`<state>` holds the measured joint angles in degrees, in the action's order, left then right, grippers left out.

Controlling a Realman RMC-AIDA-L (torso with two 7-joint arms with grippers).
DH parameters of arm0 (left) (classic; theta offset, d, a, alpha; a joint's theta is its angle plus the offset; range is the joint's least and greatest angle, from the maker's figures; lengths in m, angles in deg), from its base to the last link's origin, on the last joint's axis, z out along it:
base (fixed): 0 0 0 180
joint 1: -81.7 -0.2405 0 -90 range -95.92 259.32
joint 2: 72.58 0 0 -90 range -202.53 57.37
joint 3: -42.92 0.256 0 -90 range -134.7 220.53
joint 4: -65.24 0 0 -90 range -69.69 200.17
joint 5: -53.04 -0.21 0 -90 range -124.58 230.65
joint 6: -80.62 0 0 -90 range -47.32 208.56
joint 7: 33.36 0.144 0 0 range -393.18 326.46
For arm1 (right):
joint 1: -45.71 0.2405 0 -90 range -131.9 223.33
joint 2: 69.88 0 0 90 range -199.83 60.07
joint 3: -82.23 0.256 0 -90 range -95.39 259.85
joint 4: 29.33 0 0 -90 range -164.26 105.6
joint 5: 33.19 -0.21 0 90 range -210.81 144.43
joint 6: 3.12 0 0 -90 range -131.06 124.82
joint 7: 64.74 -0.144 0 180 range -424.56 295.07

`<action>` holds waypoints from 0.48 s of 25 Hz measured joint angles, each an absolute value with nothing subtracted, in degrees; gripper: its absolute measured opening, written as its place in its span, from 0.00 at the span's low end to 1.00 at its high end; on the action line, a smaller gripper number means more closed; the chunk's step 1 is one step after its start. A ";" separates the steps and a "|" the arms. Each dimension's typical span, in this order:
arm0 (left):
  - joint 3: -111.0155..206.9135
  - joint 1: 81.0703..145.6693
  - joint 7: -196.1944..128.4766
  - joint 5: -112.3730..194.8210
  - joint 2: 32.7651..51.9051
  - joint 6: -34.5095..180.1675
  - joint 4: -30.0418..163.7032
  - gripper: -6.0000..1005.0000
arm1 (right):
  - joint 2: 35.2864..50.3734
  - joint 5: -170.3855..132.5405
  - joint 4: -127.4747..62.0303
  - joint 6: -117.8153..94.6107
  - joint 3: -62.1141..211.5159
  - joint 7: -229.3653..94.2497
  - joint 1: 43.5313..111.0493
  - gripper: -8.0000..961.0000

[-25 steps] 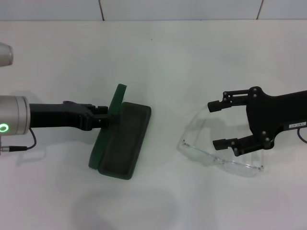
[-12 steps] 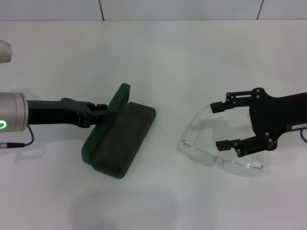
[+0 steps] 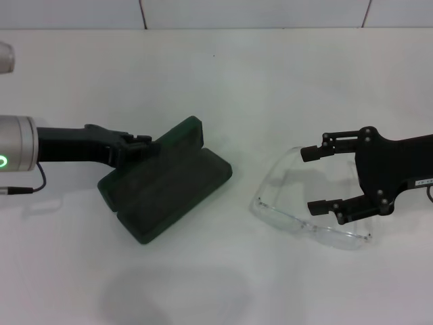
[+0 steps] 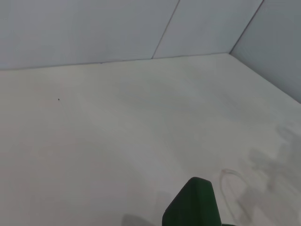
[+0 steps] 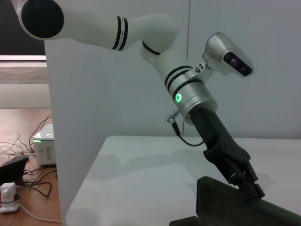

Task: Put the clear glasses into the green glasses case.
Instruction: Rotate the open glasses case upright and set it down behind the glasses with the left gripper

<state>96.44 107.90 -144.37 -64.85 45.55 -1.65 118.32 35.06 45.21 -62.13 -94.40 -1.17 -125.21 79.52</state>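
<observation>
The green glasses case sits at a slant, apart from the clear glasses, so the robot's left gripper needs to take its lid (image 3: 166, 149) deeper and turn the case square beside the glasses.
The green glasses case (image 3: 172, 193) lies open at left centre of the white table, its long side running diagonally. Its lid (image 3: 162, 152) leans back toward my left arm. My left gripper (image 3: 140, 144) is shut on the lid's edge. One green corner of the case (image 4: 193, 205) shows in the left wrist view. In the right wrist view the case (image 5: 225, 200) is dark, with the left gripper (image 5: 241, 176) on it. The clear glasses (image 3: 308, 225) lie at the right. My right gripper (image 3: 310, 179) is open above them, both fingertips over the space between the two clear arms.
The white table (image 3: 237, 81) is bounded by a tiled wall (image 3: 257, 12) at the back. A thin black cable (image 3: 30, 189) hangs from the left wrist. Beyond the table's edge in the right wrist view, cables and a small box (image 5: 42, 148) lie on the floor.
The lid has gone from upright to leaning back, and the case has turned to lie diagonally under my left gripper's hold. The right gripper drifted slightly right and lower, still open.
</observation>
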 joint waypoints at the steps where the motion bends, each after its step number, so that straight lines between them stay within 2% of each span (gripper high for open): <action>1: 96.44 107.96 -144.40 -64.73 45.50 -1.66 118.33 0.26 | 35.06 45.21 -62.14 -94.40 -1.17 -125.21 79.52 0.81; 4: 96.44 108.28 -144.46 -64.45 45.34 -1.79 118.33 0.21 | 35.10 45.20 -62.14 -94.40 -1.17 -125.21 79.52 0.80; 12: 96.44 108.59 -144.63 -64.38 45.18 -2.05 118.17 0.25 | 35.40 45.20 -62.13 -94.31 -1.17 -125.21 79.55 0.80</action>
<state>96.44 108.59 -144.63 -64.38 45.18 -2.05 118.17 35.40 45.20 -62.13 -94.31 -1.17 -125.21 79.55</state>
